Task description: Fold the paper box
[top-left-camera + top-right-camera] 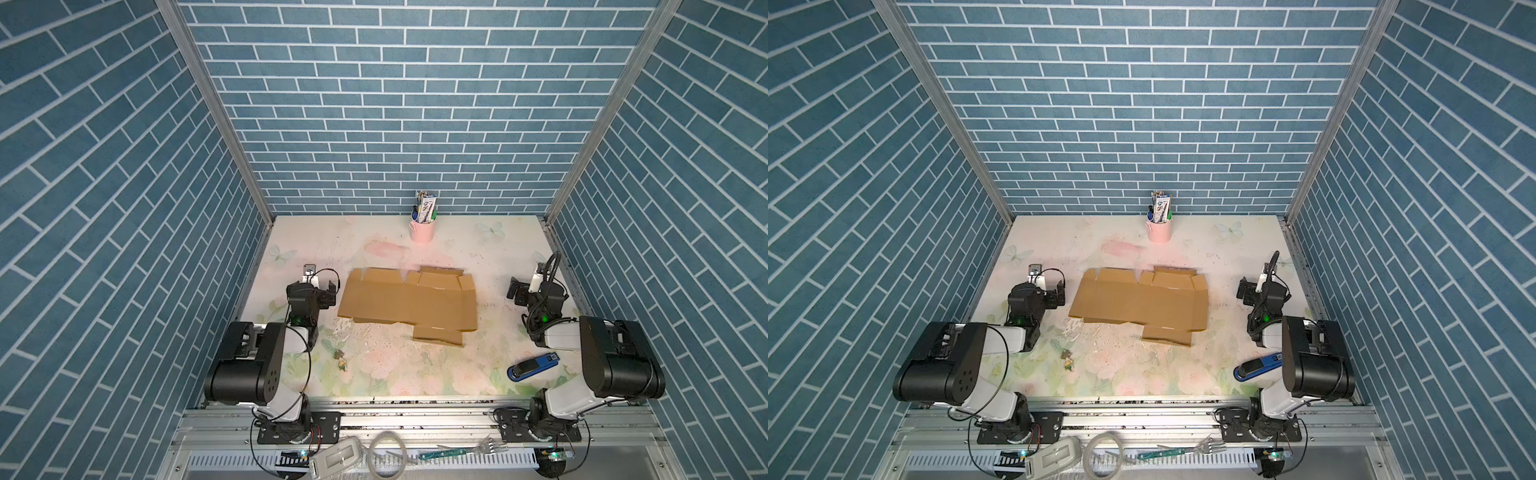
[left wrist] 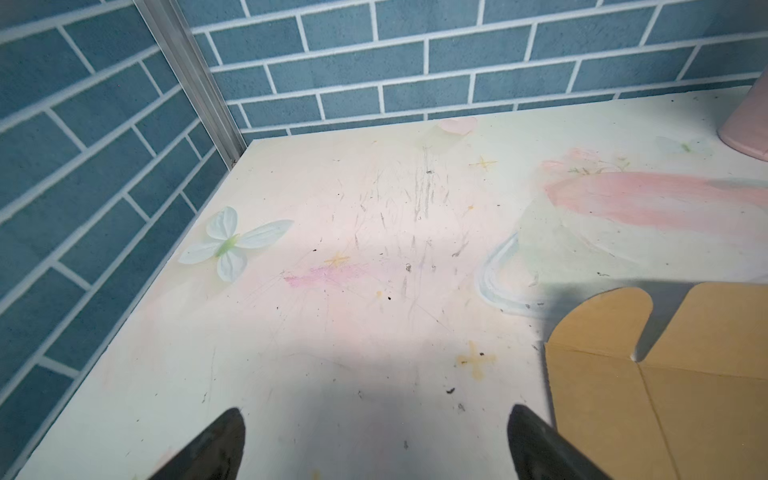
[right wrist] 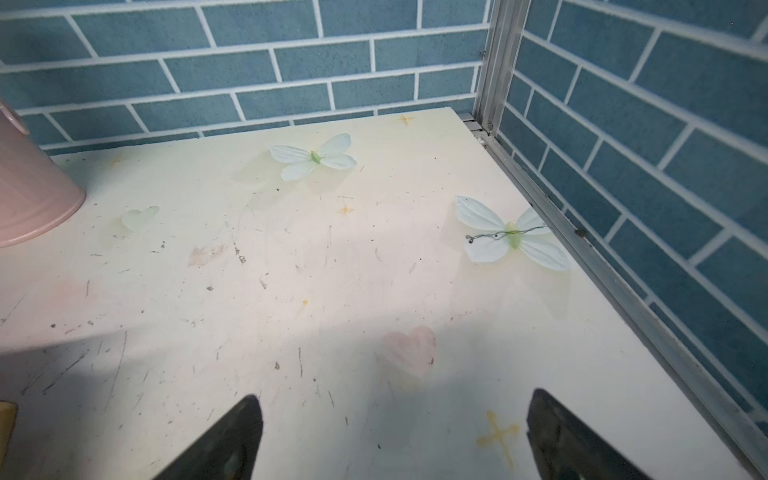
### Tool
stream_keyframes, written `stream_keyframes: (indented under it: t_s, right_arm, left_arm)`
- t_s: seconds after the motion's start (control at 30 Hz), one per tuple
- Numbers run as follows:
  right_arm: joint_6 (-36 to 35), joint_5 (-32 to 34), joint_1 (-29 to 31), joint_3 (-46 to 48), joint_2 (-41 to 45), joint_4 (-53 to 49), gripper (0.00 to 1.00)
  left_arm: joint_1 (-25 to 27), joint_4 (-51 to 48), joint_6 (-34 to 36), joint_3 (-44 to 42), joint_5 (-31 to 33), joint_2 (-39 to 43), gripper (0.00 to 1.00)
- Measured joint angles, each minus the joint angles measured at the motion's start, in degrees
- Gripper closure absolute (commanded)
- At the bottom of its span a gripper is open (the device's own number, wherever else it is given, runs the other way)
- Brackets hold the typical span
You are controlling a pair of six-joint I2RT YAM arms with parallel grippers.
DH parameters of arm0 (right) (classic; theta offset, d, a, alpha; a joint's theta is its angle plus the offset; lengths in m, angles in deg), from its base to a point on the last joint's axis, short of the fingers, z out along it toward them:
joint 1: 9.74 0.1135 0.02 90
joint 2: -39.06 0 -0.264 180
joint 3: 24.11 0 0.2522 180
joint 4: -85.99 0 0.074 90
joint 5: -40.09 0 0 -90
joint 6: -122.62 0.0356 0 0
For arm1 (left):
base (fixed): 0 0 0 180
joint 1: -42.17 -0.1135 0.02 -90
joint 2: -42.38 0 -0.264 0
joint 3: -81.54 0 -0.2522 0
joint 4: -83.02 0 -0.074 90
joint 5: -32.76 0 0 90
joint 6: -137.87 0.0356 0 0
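Observation:
My right gripper needs to next close on the middle of the short edge (image 1: 475, 300) of the paper box, the edge that faces this gripper.
The paper box (image 1: 409, 301) (image 1: 1142, 301) lies as a flat brown cardboard sheet in the middle of the table, with cut flaps along its far edge and a small flap at the near right. My left gripper (image 1: 316, 289) (image 1: 1040, 286) is just left of the sheet, open and empty. In the left wrist view the sheet's corner (image 2: 665, 395) lies beside the spread fingers of the gripper (image 2: 376, 411). My right gripper (image 1: 534, 286) (image 1: 1262, 286) stands right of the sheet, apart from it. It is open over bare table (image 3: 395, 397).
A pink cup (image 1: 422, 230) of pens stands at the back centre. A blue stapler (image 1: 534, 365) lies at the near right by the right arm. A small figurine (image 1: 341, 359) lies at the near left. Blue brick walls close three sides.

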Motion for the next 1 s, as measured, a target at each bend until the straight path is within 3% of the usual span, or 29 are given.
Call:
stream_keyframes:
  t_s: [0.57, 1.0]
  right_arm:
    - [0.0, 0.0, 0.0, 0.0, 0.0, 0.0, 0.01]
    - [-0.7, -3.6, 0.0, 0.0, 0.0, -0.7, 0.01]
  left_arm:
    - [-0.4, 0.0, 0.0, 0.0, -0.5, 0.0, 0.01]
    - [-0.3, 0.0, 0.0, 0.0, -0.7, 0.0, 0.0]
